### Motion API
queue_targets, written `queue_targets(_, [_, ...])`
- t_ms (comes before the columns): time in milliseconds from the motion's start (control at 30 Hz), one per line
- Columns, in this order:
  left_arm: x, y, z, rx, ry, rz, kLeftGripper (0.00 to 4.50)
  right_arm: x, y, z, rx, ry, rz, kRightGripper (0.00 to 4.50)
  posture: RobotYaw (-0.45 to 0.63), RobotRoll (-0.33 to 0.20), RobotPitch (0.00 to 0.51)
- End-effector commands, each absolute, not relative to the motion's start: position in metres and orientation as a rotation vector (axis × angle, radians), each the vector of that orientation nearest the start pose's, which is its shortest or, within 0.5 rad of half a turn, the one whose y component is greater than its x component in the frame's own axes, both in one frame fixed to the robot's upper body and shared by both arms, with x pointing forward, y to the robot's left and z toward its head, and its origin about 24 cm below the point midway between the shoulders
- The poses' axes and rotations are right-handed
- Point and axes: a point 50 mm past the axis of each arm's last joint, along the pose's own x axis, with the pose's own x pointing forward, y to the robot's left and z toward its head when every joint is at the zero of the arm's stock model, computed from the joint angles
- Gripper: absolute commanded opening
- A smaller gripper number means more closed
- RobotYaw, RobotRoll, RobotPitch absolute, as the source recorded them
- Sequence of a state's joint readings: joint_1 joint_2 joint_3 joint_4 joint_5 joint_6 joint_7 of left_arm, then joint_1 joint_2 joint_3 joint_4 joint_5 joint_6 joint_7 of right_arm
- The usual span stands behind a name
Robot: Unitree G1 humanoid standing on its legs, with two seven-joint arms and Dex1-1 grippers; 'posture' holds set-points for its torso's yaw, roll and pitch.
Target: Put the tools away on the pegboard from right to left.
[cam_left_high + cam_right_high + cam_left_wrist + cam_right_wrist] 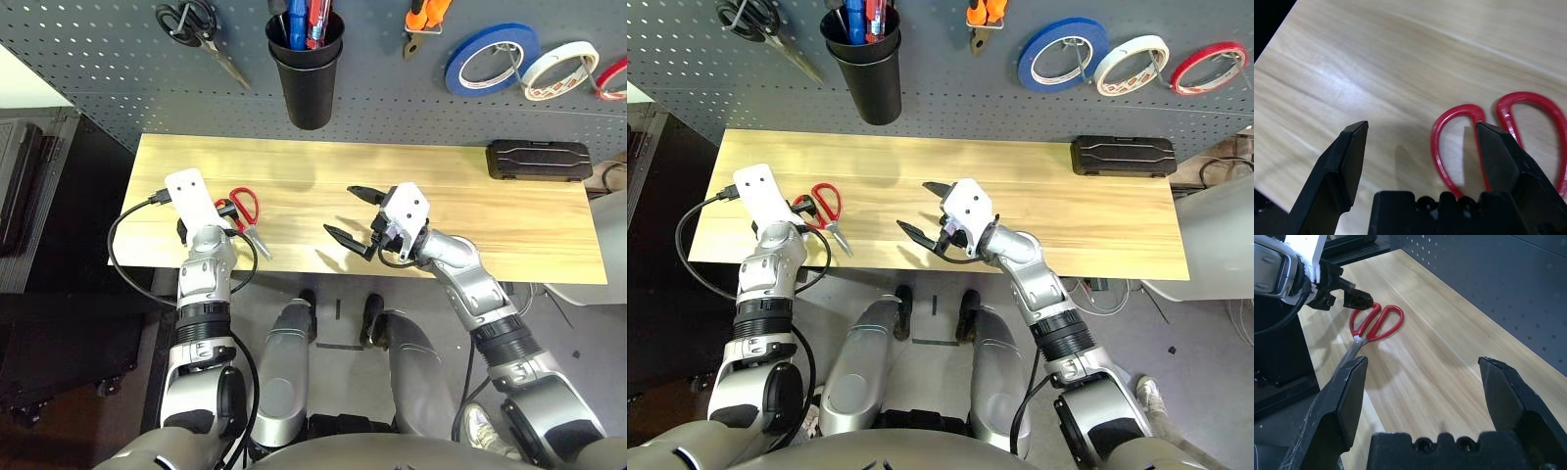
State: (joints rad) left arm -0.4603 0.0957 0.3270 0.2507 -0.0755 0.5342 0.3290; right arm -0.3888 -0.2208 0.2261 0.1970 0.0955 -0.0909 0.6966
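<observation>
My left gripper's finger stands over the inner bar of the scissors' loop, so next I put that finger inside the loop and pinch the loop's outer rim [1434, 142].
The red-handled scissors [246, 213] lie flat near the left end of the wooden table [294, 171], blades toward the front edge. My left gripper [1422, 132] hovers open just over them, one finger [1501, 156] above a handle loop [1449, 147] and nothing held. My right gripper [355, 217] stands open and empty over the table's middle front, well right of the scissors [1374, 323]. On the pegboard [98, 59] hang the orange-handled pliers [423, 24] and the white tape ring [558, 70]. The black cup [306, 73] holds several handled tools.
Black-handled scissors [201, 34] hang at the pegboard's upper left. A blue tape ring [492, 59] and a red one [612, 78] hang beside the white ring. A black case [539, 160] lies at the table's back right. A black cable [127, 230] loops off the left wrist.
</observation>
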Motion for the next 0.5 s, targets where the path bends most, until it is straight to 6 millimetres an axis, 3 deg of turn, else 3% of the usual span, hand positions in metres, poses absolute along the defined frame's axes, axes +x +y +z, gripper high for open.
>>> queue_targets(33, [0.312,0.228,0.047,-0.054,0.417,0.533,4.49,0.296,-0.092,0.088,-0.266,-0.148,0.97,4.5,0.22,0.0,0.394])
queue_targets(333, [0.308,0.225,0.022,-0.006,0.514,0.513,4.49,0.293,-0.094,0.086,-0.27,-0.117,0.991,4.5,0.21,0.0,0.392])
queue_targets(433, [0.309,0.223,0.017,-0.02,0.538,0.5,3.89,0.291,-0.094,0.086,-0.273,-0.114,0.999,4.5,0.21,0.0,0.388])
queue_targets(500, [0.31,0.222,0.016,-0.022,0.537,0.501,3.09,0.291,-0.094,0.087,-0.274,-0.113,1.003,4.5,0.21,0.0,0.384])
